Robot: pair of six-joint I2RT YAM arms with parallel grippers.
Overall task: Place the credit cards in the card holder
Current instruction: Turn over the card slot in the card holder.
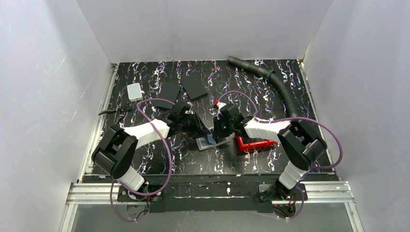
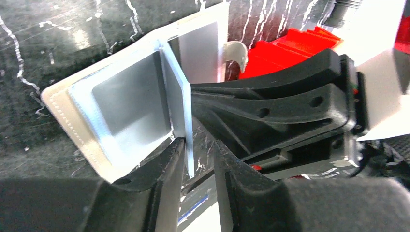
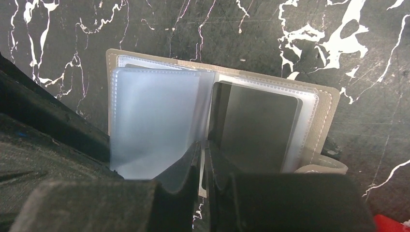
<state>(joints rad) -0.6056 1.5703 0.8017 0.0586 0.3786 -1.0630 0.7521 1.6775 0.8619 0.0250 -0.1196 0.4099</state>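
Next, I open my right gripper, which is shut by the card holder's fold, far from the pale leaf's free edge, and take the leaf's free lower corner (image 3: pixel 117 168).
The taupe card holder (image 1: pixel 205 143) lies open on the marbled mat, its clear pockets facing up (image 2: pixel 121 101). A dark credit card (image 3: pixel 256 125) sits in the right-hand pocket. A thin clear plastic pocket leaf (image 2: pixel 175 96) stands on edge at the fold. My left gripper (image 2: pixel 199 145) straddles its lower edge: one finger (image 2: pixel 164 169) touches it and a gap shows on the other side. My right gripper (image 3: pixel 204 145) is shut on nothing, its tips against the thin pale leaf at the holder's (image 3: pixel 325 111) fold. Both grippers meet over the holder, the left gripper (image 1: pixel 202 129) and the right gripper (image 1: pixel 218 134).
A red tray (image 1: pixel 256 143) lies just right of the holder, under the right arm. Two flat black slabs (image 1: pixel 170 89) (image 1: pixel 194 86) and a small white box (image 1: pixel 134 91) sit at the back left. A black ribbed hose (image 1: pixel 278 84) curves along the back right.
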